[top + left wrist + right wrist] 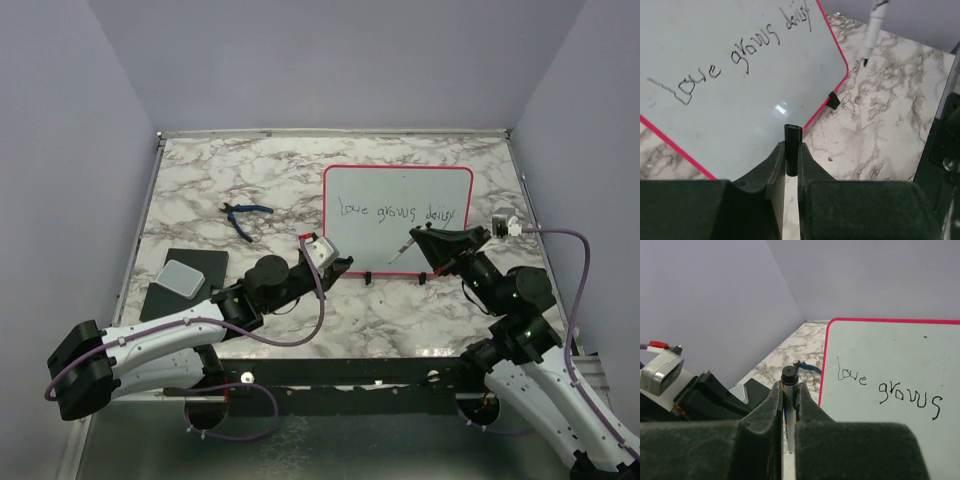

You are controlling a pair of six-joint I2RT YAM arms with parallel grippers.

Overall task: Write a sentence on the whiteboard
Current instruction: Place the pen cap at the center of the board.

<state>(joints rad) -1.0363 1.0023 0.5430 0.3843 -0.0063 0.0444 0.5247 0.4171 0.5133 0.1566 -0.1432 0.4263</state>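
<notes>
My left gripper needs to set the small black pen cap down on the marble tabletop [314, 316] just in front of the near corner of the whiteboard.
The whiteboard [398, 180] stands propped at a tilt at the back right, white with a red-pink frame. The sentence [400, 212] "Love grows daily" runs across it in dark marker and also shows in the left wrist view [740, 55]. My left gripper [338, 264] is at the board's near left corner, shut on a small black pen cap. My right gripper [432, 246] is over the board's near edge, shut on a white marker [401, 250] with its tip just above the board's near edge. The marker's black end [790, 375] sits between the jaws.
Blue-handled pliers [245, 215] lie left of the board. A dark flat pad [200, 265] with a grey box [182, 277] on it sits at the near left. Two black clips [368, 277] stand on the board's near edge. Purple walls close in three sides.
</notes>
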